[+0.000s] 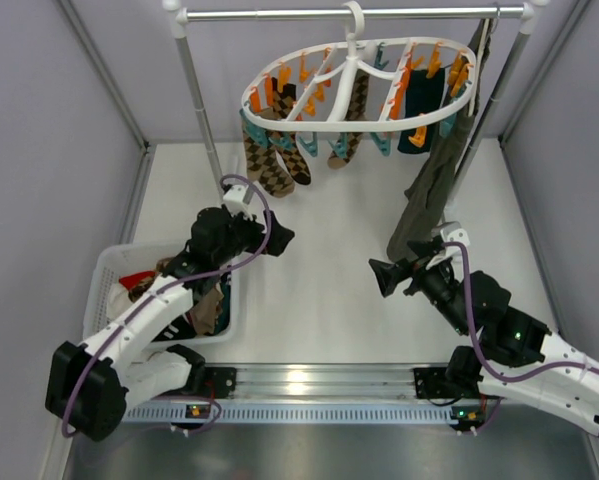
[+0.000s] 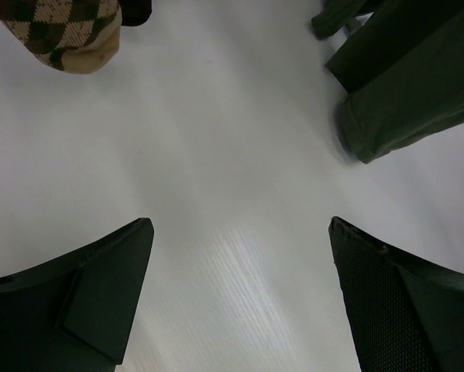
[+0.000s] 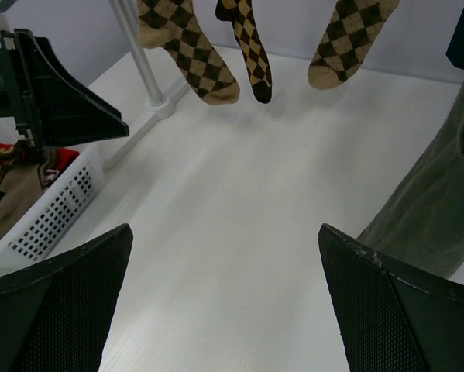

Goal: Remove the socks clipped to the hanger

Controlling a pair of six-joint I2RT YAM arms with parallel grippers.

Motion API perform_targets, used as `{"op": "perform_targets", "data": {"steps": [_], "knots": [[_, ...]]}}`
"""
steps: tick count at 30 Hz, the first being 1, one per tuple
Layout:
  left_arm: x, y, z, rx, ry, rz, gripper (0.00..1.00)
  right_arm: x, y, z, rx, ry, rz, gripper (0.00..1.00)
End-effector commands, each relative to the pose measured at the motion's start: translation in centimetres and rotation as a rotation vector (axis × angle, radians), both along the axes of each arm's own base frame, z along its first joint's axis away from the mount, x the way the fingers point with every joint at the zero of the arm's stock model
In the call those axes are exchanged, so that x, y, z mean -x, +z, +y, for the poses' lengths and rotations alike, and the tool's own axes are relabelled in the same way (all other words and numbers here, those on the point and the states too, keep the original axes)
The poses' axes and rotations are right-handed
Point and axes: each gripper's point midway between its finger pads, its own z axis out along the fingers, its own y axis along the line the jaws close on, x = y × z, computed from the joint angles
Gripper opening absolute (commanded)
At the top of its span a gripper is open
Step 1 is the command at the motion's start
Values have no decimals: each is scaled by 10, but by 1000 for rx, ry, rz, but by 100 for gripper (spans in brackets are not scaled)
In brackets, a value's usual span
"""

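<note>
The foot of the outermost argyle sock [image 1: 269, 172] [image 2: 67, 29], at the white hanger's end nearest the basket, will be gripped by my left gripper.
The white oval hanger [image 1: 329, 122] hangs by its hook from a rail, with orange and teal clips. Brown-and-tan argyle socks [image 1: 269, 165] hang at its left, another argyle sock [image 1: 351, 135] near the middle, and a dark teal sock [image 1: 417, 105] at the right. The right wrist view shows three argyle sock toes [image 3: 193, 54] dangling above the table. My left gripper [image 1: 277, 240] is open and empty, below and just right of the left socks; one argyle toe [image 2: 73, 31] shows at its upper left. My right gripper [image 1: 384, 275] is open and empty, raised, facing left.
An olive-green garment [image 1: 434, 185] hangs from the rail's right end, close to my right gripper [image 3: 224, 229]. A white basket [image 1: 107, 262] with clothes in it sits at the left, under the left arm. The rack's metal pole [image 1: 199, 95] stands to the left of the socks.
</note>
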Motion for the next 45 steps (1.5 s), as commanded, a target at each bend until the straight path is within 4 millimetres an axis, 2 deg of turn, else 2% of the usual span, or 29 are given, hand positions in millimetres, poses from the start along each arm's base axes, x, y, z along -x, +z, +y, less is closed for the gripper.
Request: {"op": "perform_targets", "data": {"steps": [1,5,7,8,10,16,21,22,28,29,36,37,38,39,40,45], "knots": [[-17,31,-12,28,-34,-133,98,-4,12,-3,-40,-24,-31,99],[-37,30,-16,2,-11,-154,99,-4,12,-4,-41,-27,-34,99],[-47,22,-17,-30,-6,-154,99,-4,12,-5,-39,-29,-35,99],[-55,26,-13,-41,31,-173,98,-4,11,-4,-37,-29,-35,99],[-66,20,-9,-80,64,-177,98,-4,12,-4,-39,-27,-37,100],[-95,35,5,-152,166,-271,98,-5,10,-3,-35,-27,-35,100],[-115,32,11,-209,202,-316,98,-5,9,-1,-31,-21,-34,100],[-120,36,12,-206,213,-338,98,-5,10,-1,-32,-19,-34,100],[-144,30,25,-216,251,-384,98,-5,8,2,-26,-13,-34,99],[-147,35,27,-204,262,-416,98,-5,8,3,-26,-10,-34,99],[-164,27,29,-238,245,-482,98,-4,6,12,-21,28,-27,99],[-172,18,35,-249,255,-465,98,-4,6,13,-17,30,-26,100],[-178,21,35,-241,252,-471,98,-3,6,15,-17,39,-24,99],[-185,16,45,-247,274,-456,98,-3,5,16,-16,43,-20,99],[-189,18,50,-242,287,-463,98,-3,5,18,-15,51,-20,99],[-202,28,46,-188,221,-501,98,-2,1,26,2,83,-6,100]]}}
